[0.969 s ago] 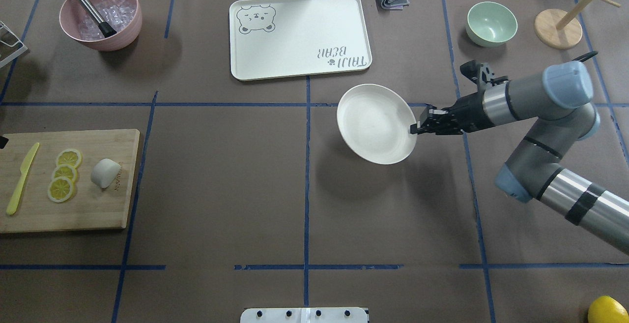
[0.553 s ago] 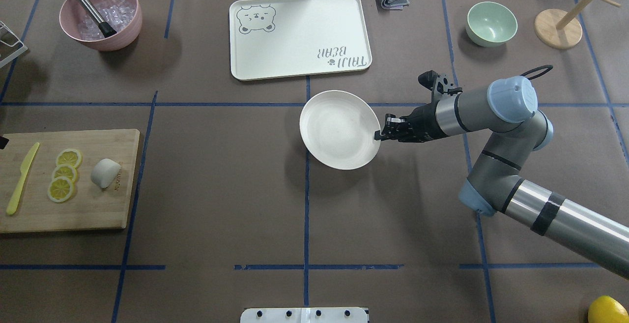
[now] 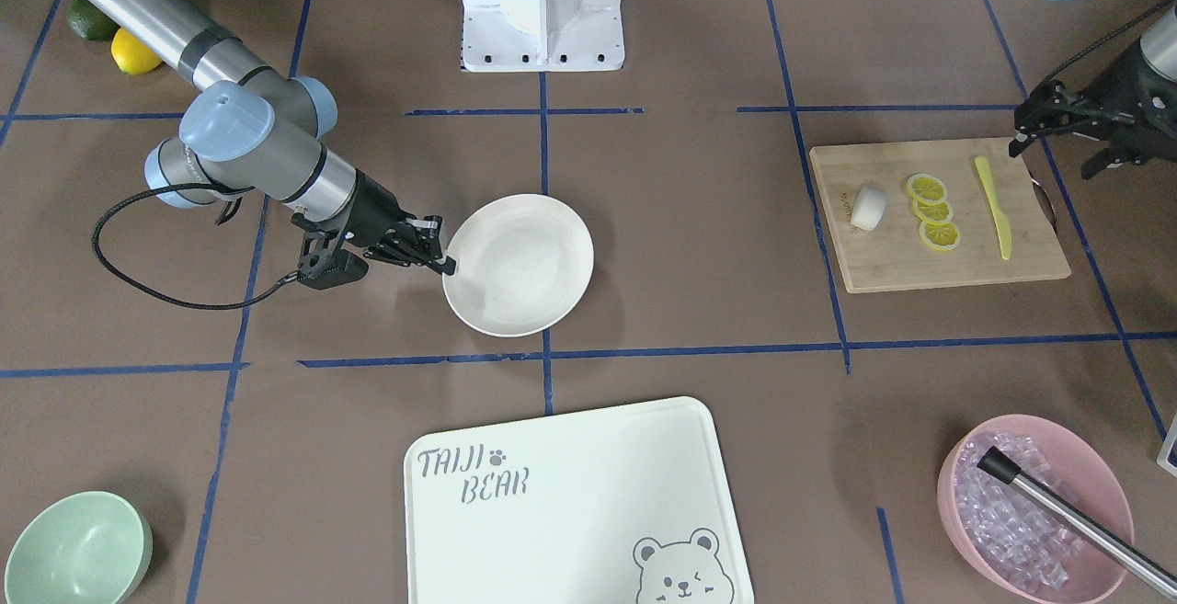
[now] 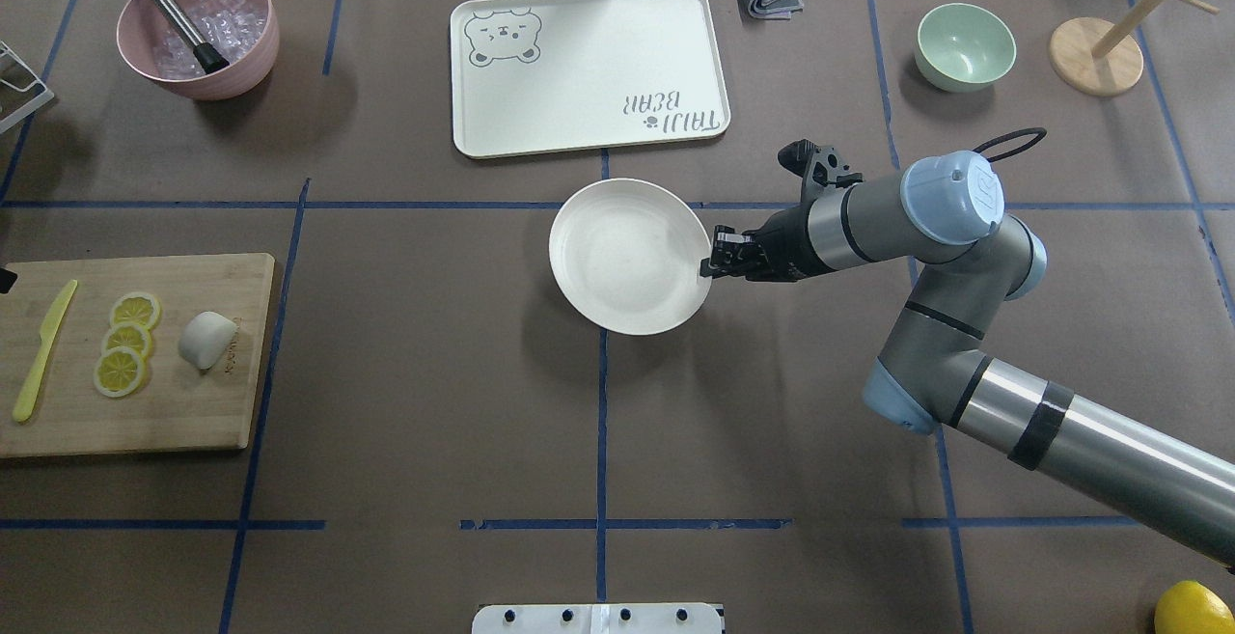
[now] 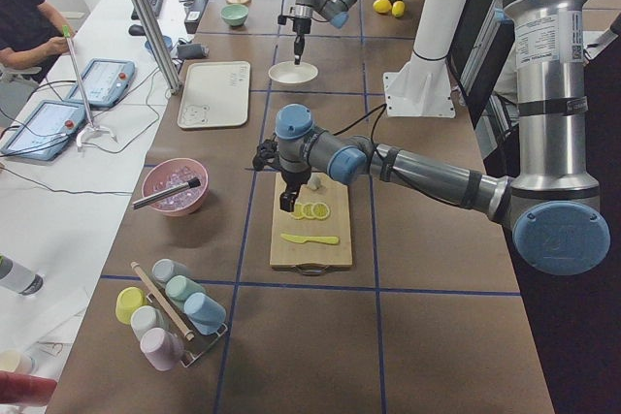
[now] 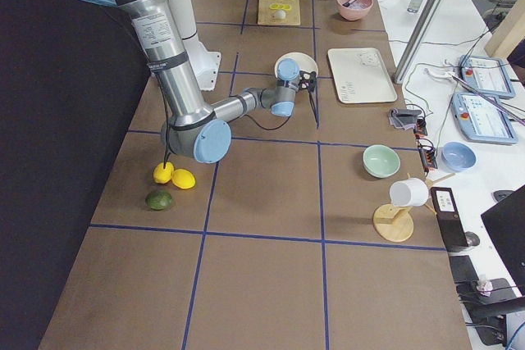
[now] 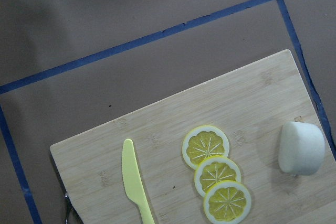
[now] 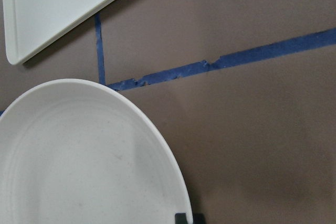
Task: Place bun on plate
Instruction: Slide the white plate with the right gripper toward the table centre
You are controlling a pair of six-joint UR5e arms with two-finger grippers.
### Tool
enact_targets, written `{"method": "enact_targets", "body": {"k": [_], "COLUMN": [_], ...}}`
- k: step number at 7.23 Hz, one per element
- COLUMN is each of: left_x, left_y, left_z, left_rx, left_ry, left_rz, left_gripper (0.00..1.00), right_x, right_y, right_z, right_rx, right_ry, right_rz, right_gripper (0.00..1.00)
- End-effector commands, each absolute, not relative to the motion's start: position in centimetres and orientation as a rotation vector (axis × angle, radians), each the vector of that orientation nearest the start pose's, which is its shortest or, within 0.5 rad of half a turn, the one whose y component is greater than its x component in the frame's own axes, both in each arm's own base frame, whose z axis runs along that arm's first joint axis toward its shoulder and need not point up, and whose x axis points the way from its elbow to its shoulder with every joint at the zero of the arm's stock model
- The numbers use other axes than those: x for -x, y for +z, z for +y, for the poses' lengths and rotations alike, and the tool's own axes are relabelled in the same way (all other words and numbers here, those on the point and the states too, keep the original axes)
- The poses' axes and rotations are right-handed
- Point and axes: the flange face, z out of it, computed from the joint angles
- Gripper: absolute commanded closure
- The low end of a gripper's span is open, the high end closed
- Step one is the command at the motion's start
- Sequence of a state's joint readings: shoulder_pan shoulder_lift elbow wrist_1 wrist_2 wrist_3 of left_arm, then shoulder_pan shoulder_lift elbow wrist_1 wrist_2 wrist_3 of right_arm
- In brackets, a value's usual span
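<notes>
Next, I move my left gripper next to the bun beside the lemon slices on the cutting board and close it across the bun's middle [image 3: 869, 207] [image 7: 301, 149].
The bun [image 4: 207, 340], a small white rounded lump, lies on a wooden cutting board [image 4: 193, 412] at the table's left, beside three lemon slices [image 4: 125, 342]; it also shows in the left wrist view [image 7: 300, 148]. The round cream plate [image 4: 627, 256] is empty and sits near the table's middle, apparently a little above the surface. My right gripper [image 4: 707, 268] is shut on the plate's right rim [image 3: 452, 266]. My left gripper [image 3: 1053, 158] hovers by the board's outer end, beyond the yellow knife [image 3: 993, 209], open and empty.
A bear-print tray [image 4: 589, 69] lies just behind the plate. A pink bowl of ice with a metal tool [image 4: 198, 31] stands back left, and a mint-green bowl [image 4: 965, 45] and wooden stand [image 4: 1095, 55] back right. A lemon [image 4: 1192, 607] rests front right.
My right arm has carried the plate leftward, from right of the centre line to across it. The bun, board and left gripper have not moved.
</notes>
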State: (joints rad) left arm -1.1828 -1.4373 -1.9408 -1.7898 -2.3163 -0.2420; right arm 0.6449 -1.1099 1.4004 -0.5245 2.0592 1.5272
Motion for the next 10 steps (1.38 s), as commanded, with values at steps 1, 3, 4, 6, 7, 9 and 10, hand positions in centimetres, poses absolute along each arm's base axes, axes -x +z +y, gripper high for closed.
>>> {"method": "enact_targets", "body": {"k": [1, 3, 4, 6, 7, 9, 10], "left_x": [-10.8, -10.8, -10.8, -10.8, -10.8, -10.9, -11.9], "left_y": [51.4, 51.5, 51.5, 51.5, 51.5, 51.3, 50.7], "left_z": [-43.8, -43.8, -43.8, -43.8, -43.8, -43.9, -44.0], "left_rx": [-0.187, -0.185, -0.185, -0.185, -0.185, -0.186, -0.157], "left_ry": [0.308, 0.306, 0.306, 0.306, 0.306, 0.307, 0.254], "left_rz": [0.833, 0.833, 0.833, 0.833, 0.833, 0.834, 0.846], "left_gripper": [0.0, 0.0, 0.0, 0.0, 0.0, 0.0, 0.0], "right_x": [49.3, 50.4, 50.5, 51.5, 51.4, 50.1, 47.1], "right_y": [35.2, 35.1, 34.7, 34.4, 34.0, 33.2, 32.0], "right_z": [-47.0, -46.3, -46.0, -45.4, -45.4, -45.4, -46.4], "right_rx": [-0.041, -0.017, -0.016, -0.017, -0.015, -0.031, -0.033], "right_ry": [0.173, 0.17, 0.166, 0.174, 0.18, 0.182, 0.192], "right_rz": [-1.345, -1.305, -1.304, -1.28, -1.273, -1.289, -1.303], "right_gripper": [1.0, 1.0, 1.0, 0.6, 0.01, 0.0, 0.0]}}
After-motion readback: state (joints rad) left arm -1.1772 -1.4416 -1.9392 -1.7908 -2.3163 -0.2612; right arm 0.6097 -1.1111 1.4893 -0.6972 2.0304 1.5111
